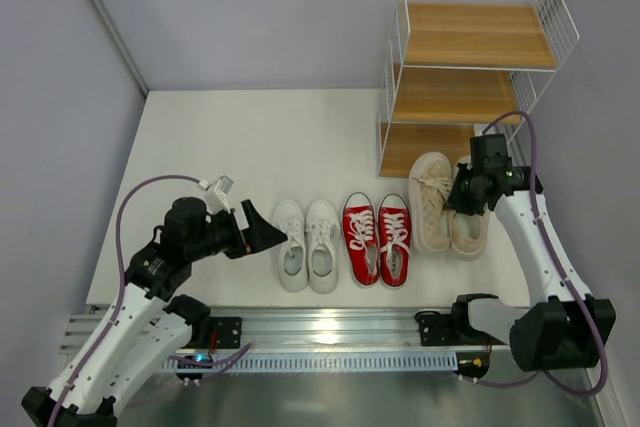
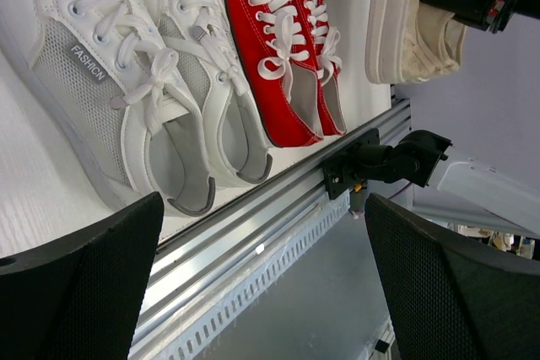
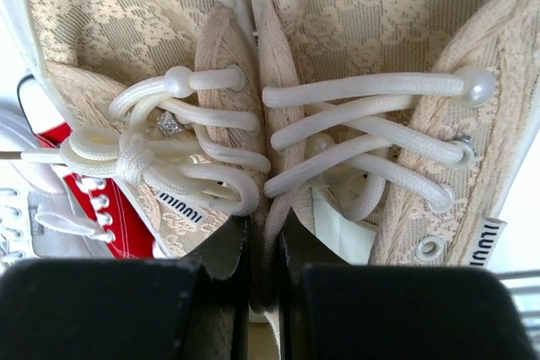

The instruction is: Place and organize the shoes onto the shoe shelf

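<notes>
Next, my right gripper releases the beige pair, now held above the table, across the front edge of the shoe shelf's lowest board (image 1: 438,178), with the toes inside.
Two pairs of sneakers stand in a row on the white table: white (image 1: 307,244) and red (image 1: 447,215). The shoe shelf (image 1: 470,77), wire mesh with three bare wooden boards, stands at the back right. My right gripper (image 1: 466,195) holds the beige pair (image 3: 354,48) above the table; in its wrist view it (image 3: 263,233) is shut on the two shoes' inner edges, pinched together. My left gripper (image 1: 268,235) is open and empty just left of the white pair. Its wrist view (image 2: 263,208) shows the white (image 2: 126,82), red (image 2: 287,48) and beige (image 2: 413,23) shoes.
The aluminium rail (image 1: 330,332) carrying both arm bases runs along the table's near edge. Grey walls close in the table at the back and both sides. The beige pair's toes hang close to the shelf's lowest board (image 1: 425,147).
</notes>
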Robot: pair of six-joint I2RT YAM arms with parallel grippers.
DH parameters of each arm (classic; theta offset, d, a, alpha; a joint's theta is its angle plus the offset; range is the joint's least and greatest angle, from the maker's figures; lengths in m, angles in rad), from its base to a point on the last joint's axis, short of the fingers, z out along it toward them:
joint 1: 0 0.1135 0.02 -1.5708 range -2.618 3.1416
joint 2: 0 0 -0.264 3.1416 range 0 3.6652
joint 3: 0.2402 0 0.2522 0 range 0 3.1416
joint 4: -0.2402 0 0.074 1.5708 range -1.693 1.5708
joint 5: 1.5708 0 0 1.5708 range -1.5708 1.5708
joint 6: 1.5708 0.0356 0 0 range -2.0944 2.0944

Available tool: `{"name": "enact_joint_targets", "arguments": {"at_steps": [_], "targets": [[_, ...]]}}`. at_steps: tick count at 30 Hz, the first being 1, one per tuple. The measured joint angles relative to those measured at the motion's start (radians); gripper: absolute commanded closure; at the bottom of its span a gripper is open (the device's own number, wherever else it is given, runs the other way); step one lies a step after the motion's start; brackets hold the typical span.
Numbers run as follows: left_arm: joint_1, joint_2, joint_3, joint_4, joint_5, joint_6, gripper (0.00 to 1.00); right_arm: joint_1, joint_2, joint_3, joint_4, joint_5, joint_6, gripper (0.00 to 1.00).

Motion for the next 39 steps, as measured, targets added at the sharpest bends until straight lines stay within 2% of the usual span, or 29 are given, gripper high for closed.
{"name": "enact_joint_targets", "arguments": {"at_steps": [7, 11, 21, 39], "targets": [[0.0, -0.002, -0.005, 0.004, -0.01, -0.008, 0.0, 0.0, 0.242, 0.118, 0.077, 0.017, -0.064, 0.96], [0.0, -0.003, -0.005, 0.006, -0.01, -0.016, 0.0, 0.0, 0.316, 0.124, 0.15, 0.051, -0.075, 0.96], [0.0, -0.019, -0.005, 0.005, -0.011, -0.019, 0.0, 0.0, 0.328, 0.057, 0.348, 0.105, -0.079, 0.96], [0.0, -0.053, -0.026, 0.005, -0.021, -0.042, 0.0, -0.001, 0.385, -0.131, 0.765, 0.08, -0.054, 0.94]]}}
